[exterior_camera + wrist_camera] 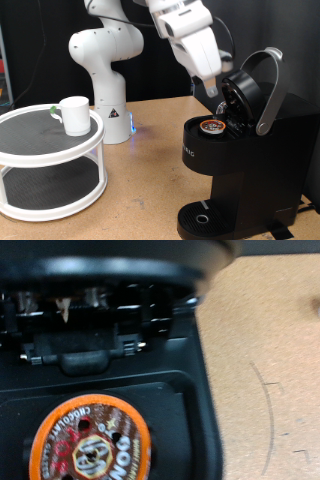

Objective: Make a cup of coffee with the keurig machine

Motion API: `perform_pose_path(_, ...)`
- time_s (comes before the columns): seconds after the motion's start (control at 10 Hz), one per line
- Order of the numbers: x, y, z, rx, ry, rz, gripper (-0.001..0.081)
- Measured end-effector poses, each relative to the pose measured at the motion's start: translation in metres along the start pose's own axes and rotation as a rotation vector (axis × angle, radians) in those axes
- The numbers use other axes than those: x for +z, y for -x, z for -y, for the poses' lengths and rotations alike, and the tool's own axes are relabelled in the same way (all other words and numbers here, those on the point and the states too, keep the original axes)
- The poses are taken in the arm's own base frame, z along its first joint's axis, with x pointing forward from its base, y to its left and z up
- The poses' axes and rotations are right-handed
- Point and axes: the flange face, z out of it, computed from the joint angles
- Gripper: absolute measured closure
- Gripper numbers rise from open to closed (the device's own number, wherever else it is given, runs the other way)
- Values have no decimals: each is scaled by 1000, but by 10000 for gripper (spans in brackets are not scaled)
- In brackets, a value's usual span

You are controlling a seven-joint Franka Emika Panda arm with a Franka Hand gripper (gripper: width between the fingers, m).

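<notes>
Next, my gripper should go to the top of the keurig machine's silver-grey handle band (268,52) and close there, because the lid still stands open.
The keurig machine (240,170) stands at the exterior view's right with its lid (252,92) tipped open and the silver-grey handle band (272,95) raised. A pod with an orange rim (211,125) sits in the open brew chamber; it also shows in the wrist view (92,448), below the lid's dark underside (90,300). My gripper (217,92) hangs just above the chamber, close against the open lid, with nothing seen between its fingers. The fingers do not show in the wrist view. The white cup (73,114) stands on a round stand at the left, far from the gripper.
The cup rests on the top tier of a white two-tier round stand (50,165). My arm's white base (105,80) stands behind it on the wooden table (260,370). The machine's round drip base (205,217) holds nothing.
</notes>
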Motion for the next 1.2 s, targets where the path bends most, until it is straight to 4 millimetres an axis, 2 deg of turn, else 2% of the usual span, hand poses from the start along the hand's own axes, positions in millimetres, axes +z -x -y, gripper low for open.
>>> perform_pose_path(0.5, -78, 5, -12, 1, -54, -66, 4)
perform_pose_path(0.7, -100, 3, -13, -3, -70, -67, 4)
perform_pose_path(1.0, -99, 2, -13, -2, -77, -65, 4)
perform_pose_path(1.2, -89, -9, 0, -5, -100, -97, 4)
